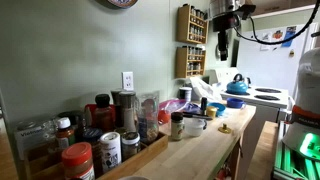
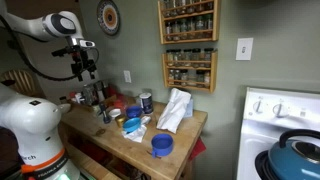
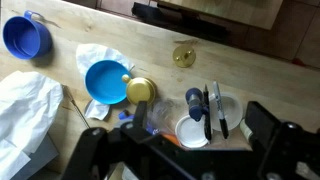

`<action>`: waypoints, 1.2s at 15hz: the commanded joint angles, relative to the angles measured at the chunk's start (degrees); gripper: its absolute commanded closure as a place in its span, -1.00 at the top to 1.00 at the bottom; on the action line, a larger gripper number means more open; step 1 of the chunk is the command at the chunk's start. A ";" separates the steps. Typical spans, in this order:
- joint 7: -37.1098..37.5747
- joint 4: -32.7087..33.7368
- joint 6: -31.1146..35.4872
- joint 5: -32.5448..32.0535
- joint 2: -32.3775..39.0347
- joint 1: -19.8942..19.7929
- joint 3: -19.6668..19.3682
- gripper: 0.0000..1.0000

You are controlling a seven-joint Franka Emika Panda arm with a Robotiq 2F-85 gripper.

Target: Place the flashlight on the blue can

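The dark blue flashlight is beside the black markers. Next, my gripper moves down to the round end (image 1: 203,103) (image 3: 196,106) of that flashlight and closes on it there.
In the wrist view a dark blue-topped object stands upright on the wooden counter by white containers, next to two black markers (image 3: 216,108). An open blue bowl (image 3: 105,80) stands to its left and shows in both exterior views (image 1: 213,108) (image 2: 131,122). My gripper (image 3: 198,120) is open and empty, its fingers on either side of the dark blue-topped object as seen from above. In both exterior views the gripper (image 1: 222,28) (image 2: 85,66) hangs well above the counter.
A blue measuring cup (image 3: 25,38), crumpled white cloth (image 3: 25,105), a gold lid (image 3: 140,90) and a small gold piece (image 3: 184,55) lie around. Jars crowd the counter (image 1: 100,135). A blue kettle (image 1: 237,86) sits on the white stove; spice racks (image 2: 188,40) hang on the wall.
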 commanded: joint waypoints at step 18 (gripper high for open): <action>-0.06 -1.17 11.92 -0.81 17.19 2.36 1.41 1.00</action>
